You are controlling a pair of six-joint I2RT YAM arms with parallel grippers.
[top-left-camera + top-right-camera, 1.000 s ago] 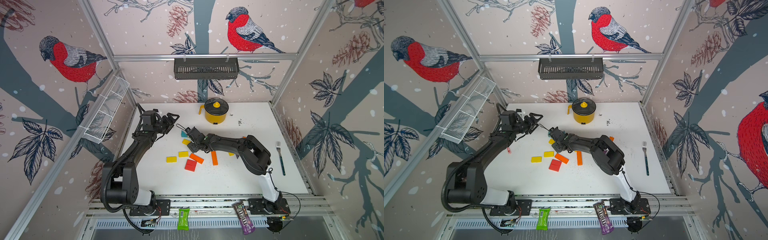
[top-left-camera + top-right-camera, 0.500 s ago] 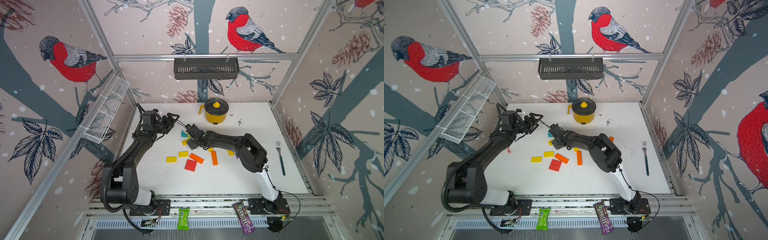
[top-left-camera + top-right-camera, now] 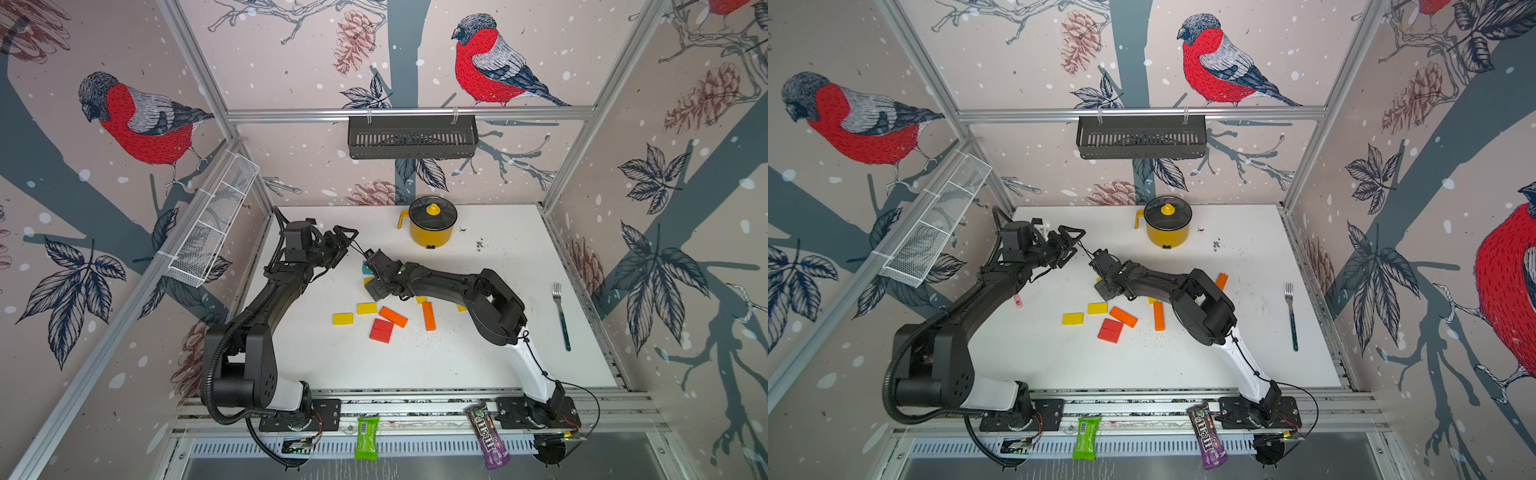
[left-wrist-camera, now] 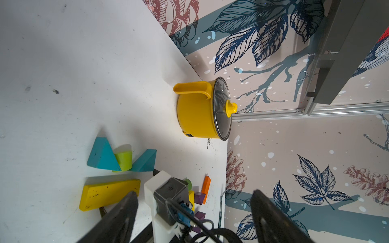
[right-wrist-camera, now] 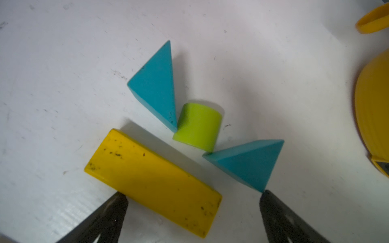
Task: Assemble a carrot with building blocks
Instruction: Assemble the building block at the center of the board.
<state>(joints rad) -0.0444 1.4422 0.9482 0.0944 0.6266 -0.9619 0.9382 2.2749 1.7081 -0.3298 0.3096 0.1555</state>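
Next, my right gripper closes on the near end of the yellow block (image 3: 421, 300), just behind the orange block that is closest to my right arm.
In the right wrist view two teal triangles (image 5: 156, 84) (image 5: 248, 161) flank a lime-green cylinder (image 5: 199, 126), with a long yellow block (image 5: 151, 178) lying just below them. My right gripper (image 5: 192, 199) is open above this group. One fingertip is beside the yellow block's long edge and the other is by a teal corner. In a top view the right gripper (image 3: 371, 272) hides most of this group. My left gripper (image 3: 347, 240) hovers open and empty just behind it. Loose yellow (image 3: 343, 318), orange (image 3: 393, 316) and red (image 3: 381, 331) blocks lie nearer the front.
A yellow lidded pot (image 3: 431, 224) stands at the back. A fork (image 3: 561, 316) lies at the right. Another orange block (image 3: 1222, 281) and purple pieces (image 4: 199, 198) sit behind the right arm. A black basket (image 3: 411, 137) and a white mesh basket (image 3: 214, 226) hang on the walls.
My right gripper's jaws have spread wider and the arm has shifted slightly toward the back left. The left arm has not moved.
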